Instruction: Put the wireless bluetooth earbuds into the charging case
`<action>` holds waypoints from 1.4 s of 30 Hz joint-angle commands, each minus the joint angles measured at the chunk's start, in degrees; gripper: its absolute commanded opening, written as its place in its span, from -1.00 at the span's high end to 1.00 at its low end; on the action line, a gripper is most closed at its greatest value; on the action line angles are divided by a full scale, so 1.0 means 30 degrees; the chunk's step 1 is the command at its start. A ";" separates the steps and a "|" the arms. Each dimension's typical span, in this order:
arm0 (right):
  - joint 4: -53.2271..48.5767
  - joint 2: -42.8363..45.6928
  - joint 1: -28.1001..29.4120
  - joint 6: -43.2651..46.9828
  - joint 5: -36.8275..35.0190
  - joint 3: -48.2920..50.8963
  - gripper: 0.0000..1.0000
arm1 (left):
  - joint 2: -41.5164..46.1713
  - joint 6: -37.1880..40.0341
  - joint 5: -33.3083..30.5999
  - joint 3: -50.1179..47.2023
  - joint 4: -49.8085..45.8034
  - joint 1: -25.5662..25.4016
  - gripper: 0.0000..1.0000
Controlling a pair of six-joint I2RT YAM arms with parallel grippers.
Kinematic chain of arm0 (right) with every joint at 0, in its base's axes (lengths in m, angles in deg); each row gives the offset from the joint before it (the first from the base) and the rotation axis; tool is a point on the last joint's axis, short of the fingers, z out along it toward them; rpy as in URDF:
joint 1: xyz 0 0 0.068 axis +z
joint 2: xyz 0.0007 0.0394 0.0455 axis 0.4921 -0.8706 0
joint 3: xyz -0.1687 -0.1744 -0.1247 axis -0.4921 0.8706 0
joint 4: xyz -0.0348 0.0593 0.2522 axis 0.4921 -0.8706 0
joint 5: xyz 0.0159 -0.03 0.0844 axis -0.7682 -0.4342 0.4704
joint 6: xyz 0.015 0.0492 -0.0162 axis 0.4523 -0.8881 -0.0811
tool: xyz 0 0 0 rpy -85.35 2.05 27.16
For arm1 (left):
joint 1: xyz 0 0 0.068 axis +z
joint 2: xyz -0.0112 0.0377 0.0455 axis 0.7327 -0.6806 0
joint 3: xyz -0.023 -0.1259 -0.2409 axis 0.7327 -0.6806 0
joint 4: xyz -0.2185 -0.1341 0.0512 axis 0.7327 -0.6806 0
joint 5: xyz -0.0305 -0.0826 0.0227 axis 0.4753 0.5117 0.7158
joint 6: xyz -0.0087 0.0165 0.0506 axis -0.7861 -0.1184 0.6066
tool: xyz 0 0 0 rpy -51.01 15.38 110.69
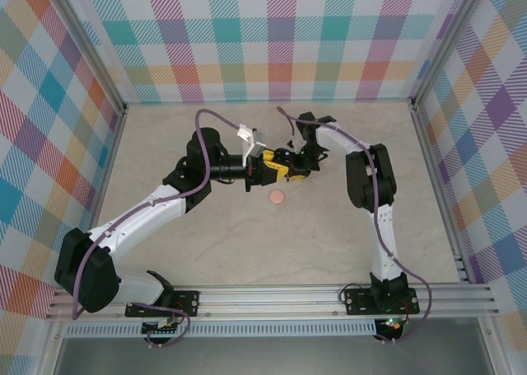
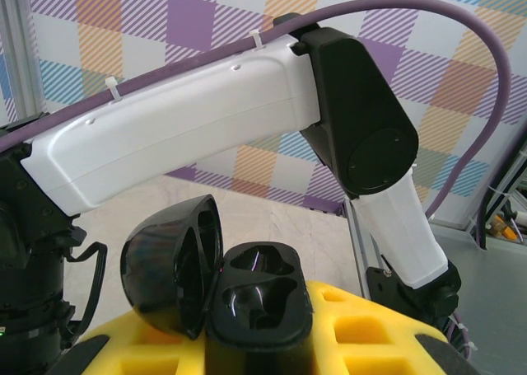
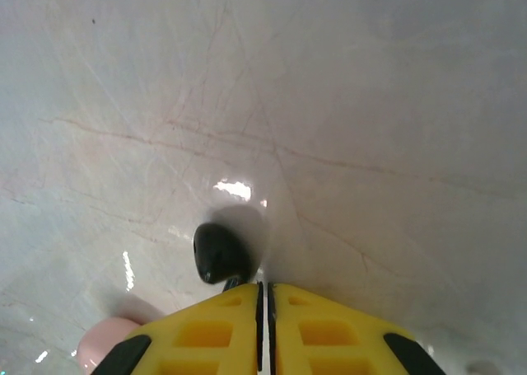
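My shut right gripper's fingertip is beside the black earbud's stem, so next my right gripper opens, moves over and closes around the earbud's head (image 3: 219, 252).
My left gripper (image 2: 255, 342) is shut on a black charging case (image 2: 259, 297), gripping its base between the yellow fingers. The lid (image 2: 169, 264) stands open to the left, and both wells in the base look empty. In the top view the left gripper (image 1: 278, 166) holds the case above the middle of the table, with my right gripper (image 1: 303, 157) just to its right. The right gripper (image 3: 264, 288) is shut, low over the table. A black earbud (image 3: 221, 251) lies right at the tip of its left finger, its stem running under that finger.
A round pink case (image 1: 277, 197) sits on the marble table (image 1: 247, 243) just in front of the two grippers. A pale pink rounded thing (image 3: 103, 344) shows at the bottom left of the right wrist view. Checked walls and metal rails (image 1: 428, 144) enclose the table.
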 commanded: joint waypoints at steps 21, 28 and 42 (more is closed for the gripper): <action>-0.0780 -0.0228 0.1359 -0.4907 -0.2833 -0.1970 0.14 | 0.0509 -0.0006 -0.0093 0.0085 -0.0268 -0.0117 0.90; -0.1365 -0.1226 0.1866 -0.5550 -0.3986 -0.3009 0.20 | 0.0512 0.0014 -0.0100 0.0071 -0.0239 -0.0124 0.90; -0.2237 -0.2504 0.2215 -0.5789 -0.5071 -0.4305 0.28 | 0.0445 0.0051 -0.0069 0.0056 -0.0257 -0.0109 0.90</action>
